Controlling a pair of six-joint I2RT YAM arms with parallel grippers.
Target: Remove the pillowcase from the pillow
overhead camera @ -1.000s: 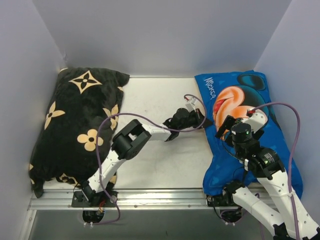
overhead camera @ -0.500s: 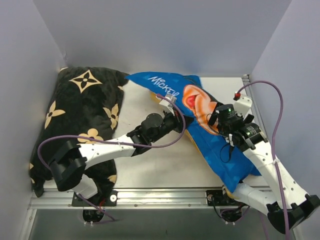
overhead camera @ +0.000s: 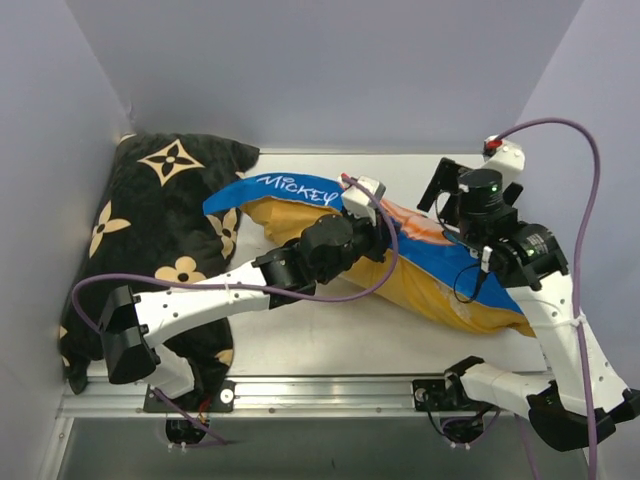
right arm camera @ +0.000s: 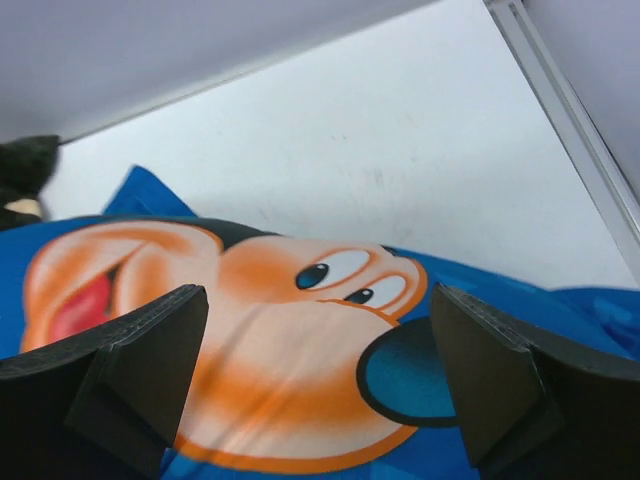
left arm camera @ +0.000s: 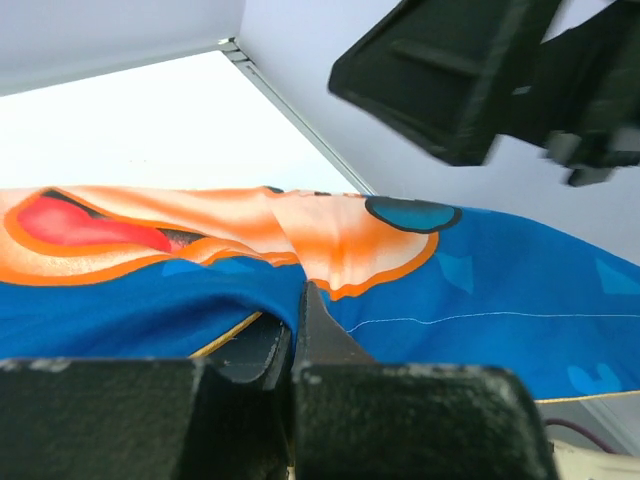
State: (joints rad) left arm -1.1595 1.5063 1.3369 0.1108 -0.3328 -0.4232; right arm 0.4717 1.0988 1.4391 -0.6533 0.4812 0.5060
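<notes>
My left gripper is holding the half-turned pillowcase by its middle, so next I put it down yellow side up, then take the end (overhead camera: 228,202) beside the black cushion.
The pillowcase (overhead camera: 300,190) lies stretched across the table, blue side with Mickey lettering up and its orange-yellow side (overhead camera: 440,300) showing along the near edge. The white pillow is hidden. My left gripper (overhead camera: 383,243) is shut on a fold of the blue fabric (left arm camera: 500,280) near the cartoon face; in the left wrist view its fingertips (left arm camera: 305,300) pinch the cloth. My right gripper (overhead camera: 450,200) hangs open just above the pillowcase's right part. In the right wrist view its jaws (right arm camera: 320,370) stand wide apart over the Mickey face (right arm camera: 280,330), holding nothing.
A black cushion with tan flowers (overhead camera: 150,240) fills the left side of the white table (overhead camera: 330,330). Grey walls close in the back and both sides. A metal rail (overhead camera: 300,395) runs along the front edge. The right gripper shows in the left wrist view (left arm camera: 470,80).
The left gripper has pulled the pillowcase from the right side toward the middle and left, turning up its orange-yellow side. The right gripper has lifted and moved toward the back.
</notes>
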